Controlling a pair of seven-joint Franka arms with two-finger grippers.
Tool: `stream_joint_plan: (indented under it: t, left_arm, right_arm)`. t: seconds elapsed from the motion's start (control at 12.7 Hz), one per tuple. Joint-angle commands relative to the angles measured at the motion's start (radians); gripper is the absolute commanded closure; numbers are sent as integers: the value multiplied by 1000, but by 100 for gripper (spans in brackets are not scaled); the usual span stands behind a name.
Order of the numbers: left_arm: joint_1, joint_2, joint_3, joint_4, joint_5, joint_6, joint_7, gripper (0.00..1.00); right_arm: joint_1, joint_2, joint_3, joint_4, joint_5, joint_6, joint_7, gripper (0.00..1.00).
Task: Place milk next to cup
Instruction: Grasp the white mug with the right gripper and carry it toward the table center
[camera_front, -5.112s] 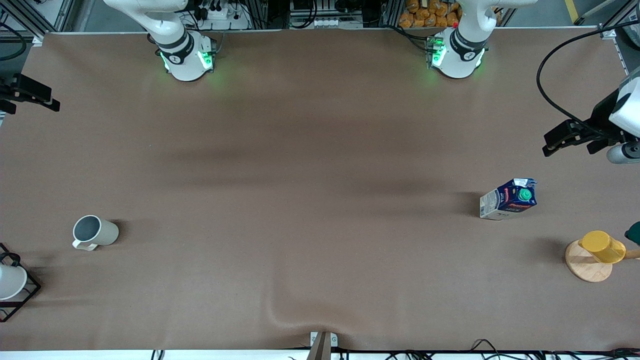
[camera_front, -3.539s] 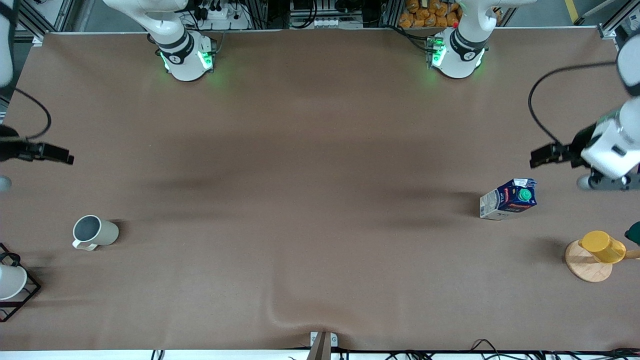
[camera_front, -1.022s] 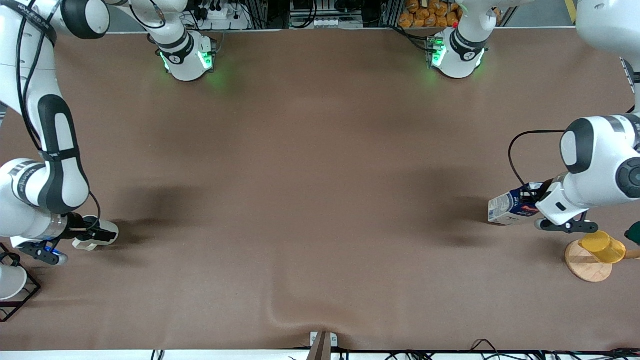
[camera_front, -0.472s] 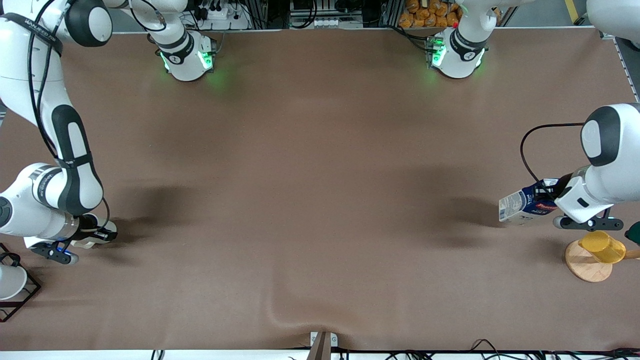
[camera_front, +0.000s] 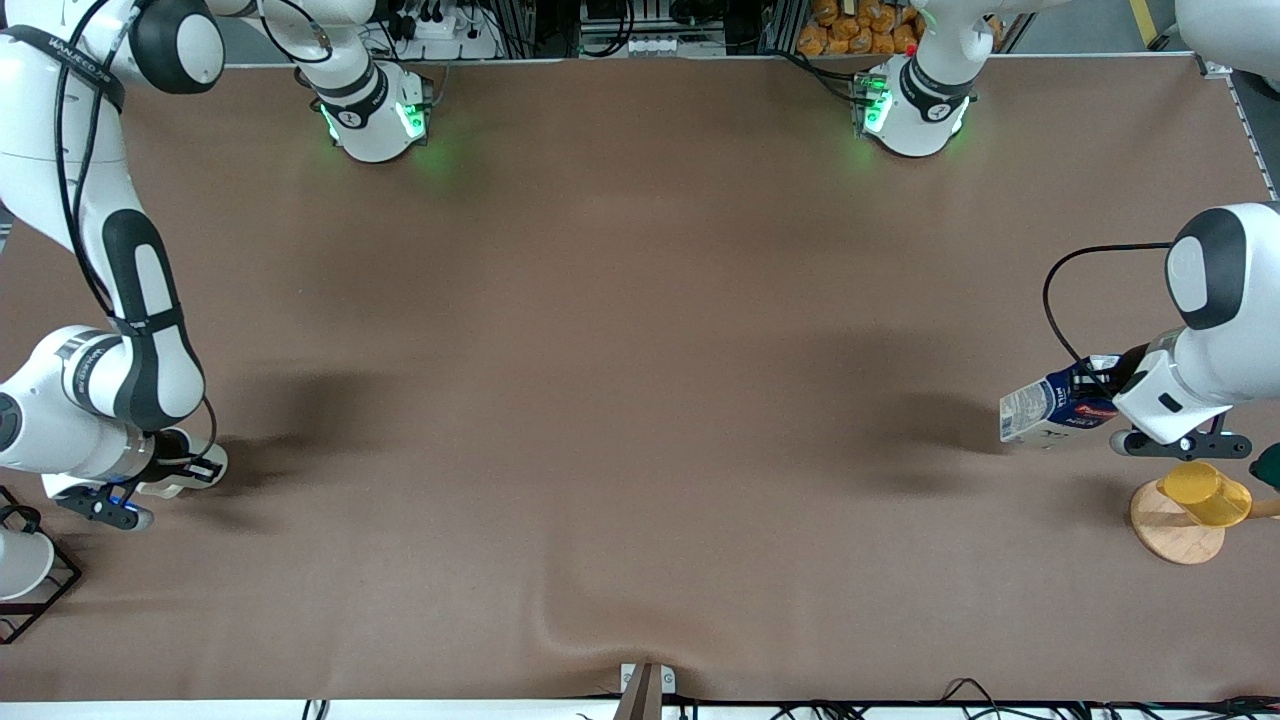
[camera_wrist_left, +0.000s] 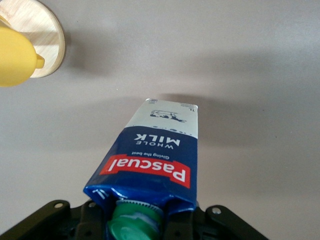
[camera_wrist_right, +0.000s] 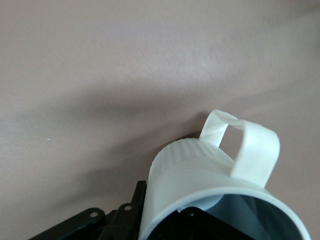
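Observation:
Next, my right gripper lets go of the white cup on the bare middle of the table (camera_front: 626, 384) between the two arms.
The milk (camera_front: 1045, 412), a dark-blue carton with a red band, hangs tilted in my left gripper (camera_front: 1103, 397), a little above the table at the left arm's end. In the left wrist view the fingers (camera_wrist_left: 92, 220) clamp the carton (camera_wrist_left: 155, 160) at its gable, beside the green cap (camera_wrist_left: 134, 225). My right gripper (camera_front: 182, 470) is shut on the wall of the white cup (camera_front: 208, 462) at the right arm's end, with the arm hiding most of the cup. The right wrist view shows the cup (camera_wrist_right: 195, 170), its pale handle (camera_wrist_right: 252, 145) and one finger (camera_wrist_right: 132, 210) outside the wall.
A yellow cup (camera_front: 1200, 488) sits on a round wooden stand (camera_front: 1170, 540) close to the milk, nearer the front camera; both show in the left wrist view (camera_wrist_left: 15, 55). Another white cup, in a black wire rack (camera_front: 20, 570), stands near the cup in my right gripper. The cloth has a fold (camera_front: 560, 630).
My left gripper has lifted the milk and carried it slightly toward the left arm's end. My right gripper has come down to the cup and closed on its wall.

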Motion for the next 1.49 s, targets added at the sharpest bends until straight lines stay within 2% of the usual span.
stream_joint_plan:
  t: [0.0, 0.24, 0.31, 0.63, 0.79, 0.87, 1.02, 1.1, 1.26, 1.42]
  left_arm:
    - [1, -8, -1, -2, -4, -14, -50, 66]
    - [2, -9, -3, 1, -2, -14, -52, 66]
    - [2, -9, -1, 1, -2, -14, -50, 66]
    - [1, -9, -3, 4, -2, -14, -47, 66]
    - [5, -6, -1, 21, -4, -15, -46, 67]
    - [5, -5, -1, 23, -4, -14, -49, 67]
    - [2, -5, -1, 23, -4, -14, -52, 67]
    - [4, -5, -1, 23, -4, -14, -52, 67]
    - [4, -3, -1, 23, -4, -14, -52, 67]
    - [5, -3, -1, 16, -4, -14, -49, 67]
  right_arm:
    - [24, -98, 13, 10, -14, -77, -64, 100]
    - [173, -175, 14, 44, -6, -248, -56, 100]
    - [228, -185, 14, 42, 0, -266, 9, 100]
    - [515, -165, 14, 44, -4, -257, 596, 100]
    - [583, -160, 22, 41, 3, -237, 787, 100]
    - [651, -156, 25, 36, 5, -237, 876, 100]
    - [724, -117, 31, 42, 38, -193, 1096, 100]
    - [761, -101, 34, 40, 110, -114, 1176, 100]
    - [825, -62, 37, 34, 184, 35, 1264, 100]
    - [900, -24, 36, 31, 178, 68, 1339, 100]
